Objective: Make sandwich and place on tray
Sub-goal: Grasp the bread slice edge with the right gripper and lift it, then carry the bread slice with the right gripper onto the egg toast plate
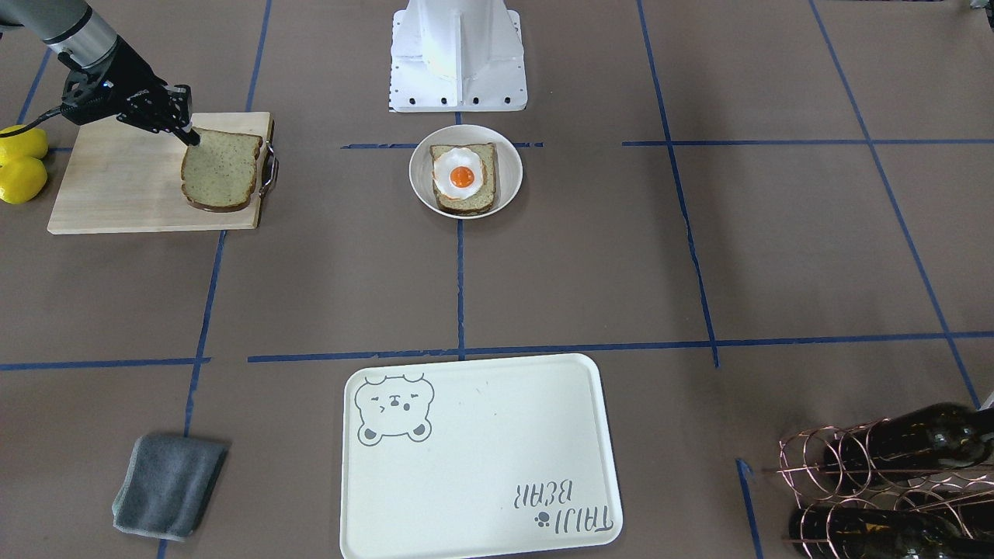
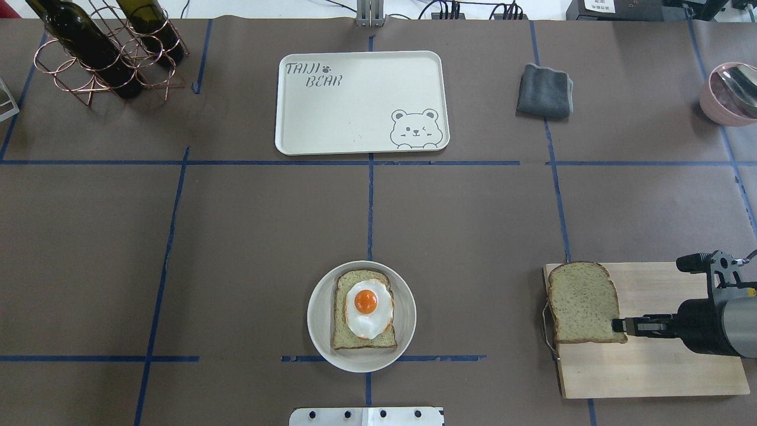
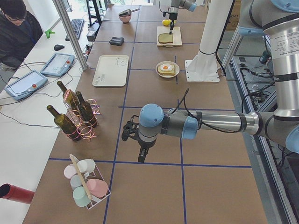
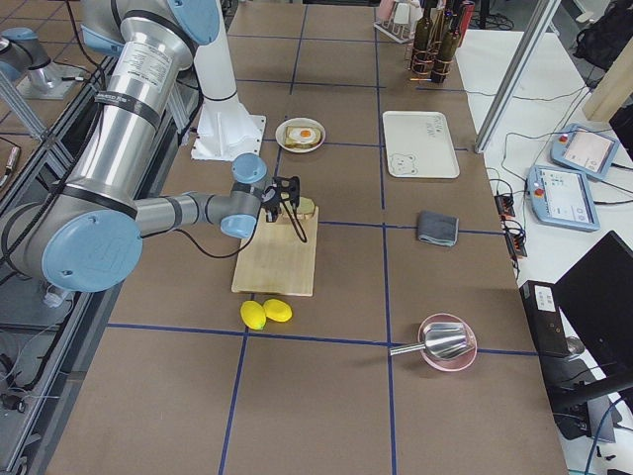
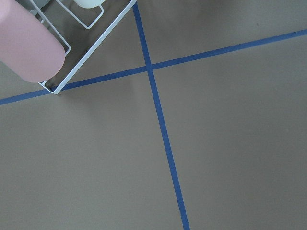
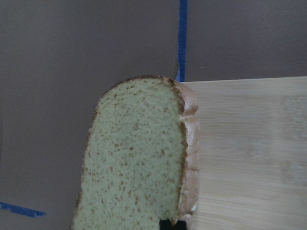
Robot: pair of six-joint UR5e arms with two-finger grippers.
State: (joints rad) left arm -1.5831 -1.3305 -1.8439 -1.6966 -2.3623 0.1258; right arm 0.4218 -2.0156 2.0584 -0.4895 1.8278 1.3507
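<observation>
Next, I set the bread slice on the fried egg on the round white plate (image 1: 463, 164) with my right gripper.
My right gripper (image 2: 618, 325) is shut on the edge of a speckled tan bread slice (image 2: 582, 302), holding it over the handle end of the wooden cutting board (image 2: 650, 367). The slice fills only part of the right wrist view (image 6: 134, 158), with board and table around it. The second slice lies on a round white plate (image 2: 322, 331) with the fried egg (image 2: 366, 305) on top, near the robot's base. The cream bear tray (image 2: 355, 100) lies bare at the far side of the table. My left gripper (image 3: 141, 157) hangs over bare table far to the left. I cannot tell whether it is open or shut.
Two lemons (image 1: 19, 163) lie beside the cutting board. A grey cloth (image 2: 544, 90) lies right of the tray, and a pink bowl (image 2: 727, 92) sits at the far right. A wire rack of wine bottles (image 2: 100, 47) stands far left. A cup rack (image 5: 29, 43) is near my left wrist.
</observation>
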